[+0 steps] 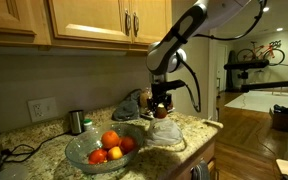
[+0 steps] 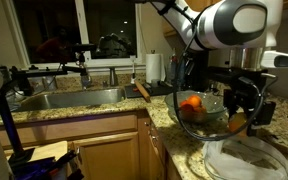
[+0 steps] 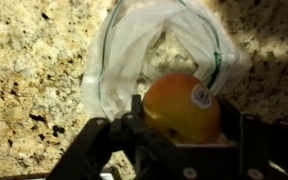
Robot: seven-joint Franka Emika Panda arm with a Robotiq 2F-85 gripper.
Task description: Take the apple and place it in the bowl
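Next, my gripper lets go of the yellow-orange apple in the glass bowl, behind the fruits on the side of the bowl nearer the bag [image 1: 122,134].
My gripper [image 3: 180,120] is shut on a yellow-orange apple [image 3: 179,105] with a small sticker on it. In the wrist view the apple sits between the fingers above a white plastic bag [image 3: 149,50] on the granite counter. In an exterior view the gripper [image 1: 162,100] hangs over the bag [image 1: 168,132], to the right of the clear glass bowl [image 1: 84,158], which holds several red and orange fruits [image 1: 111,145]. In an exterior view the gripper [image 2: 238,112] holds the apple [image 2: 235,121] beside the bowl [image 2: 216,125].
A metal cup [image 1: 76,121] and a wall outlet [image 1: 42,108] stand behind the bowl. A cloth heap [image 1: 131,104] lies at the back. Wooden cabinets [image 1: 104,20] hang overhead. A sink [image 2: 69,98] with a tap and a paper-towel roll [image 2: 154,67] lie along the counter.
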